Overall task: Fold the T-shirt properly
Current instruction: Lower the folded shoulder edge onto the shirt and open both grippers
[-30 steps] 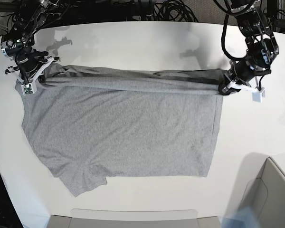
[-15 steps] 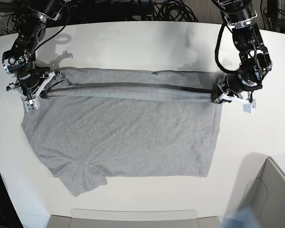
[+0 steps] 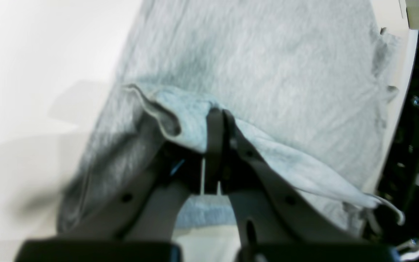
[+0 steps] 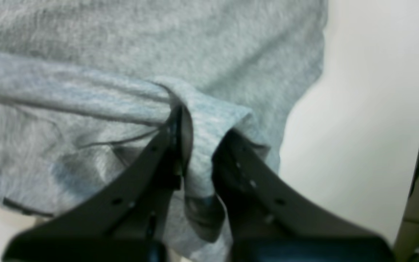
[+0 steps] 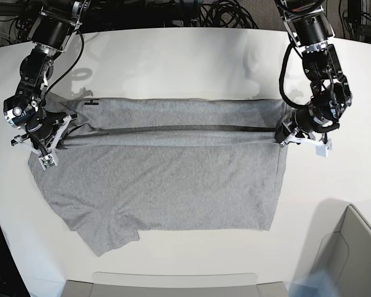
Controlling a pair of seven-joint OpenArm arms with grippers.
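Note:
My left gripper will let go of the end of the T-shirt piece on the lower layer, just inside the T-shirt's bin-side edge (image 5: 268, 149).
The grey T-shirt (image 5: 167, 185) lies spread on the white table (image 5: 173, 62), with its far part doubled over toward the near side as a long band. In the base view my left gripper (image 5: 283, 137) is shut on the band's right end. My right gripper (image 5: 49, 147) is shut on the left end near a sleeve. The left wrist view shows my left gripper (image 3: 216, 116) pinching a bunched hem of the T-shirt (image 3: 267, 65). In the right wrist view my right gripper (image 4: 196, 145) clamps a fold of the T-shirt (image 4: 122, 54). A small black mark (image 5: 89, 102) shows on the band.
A grey bin (image 5: 352, 253) stands at the near right corner. A flat grey tray (image 5: 173, 281) sits along the table's front edge. Dark cables (image 5: 222, 12) lie behind the table's far edge.
Both grippers have moved toward the near side, dragging the shirt's far edge with them. The folded band has grown wider and lies flatter.

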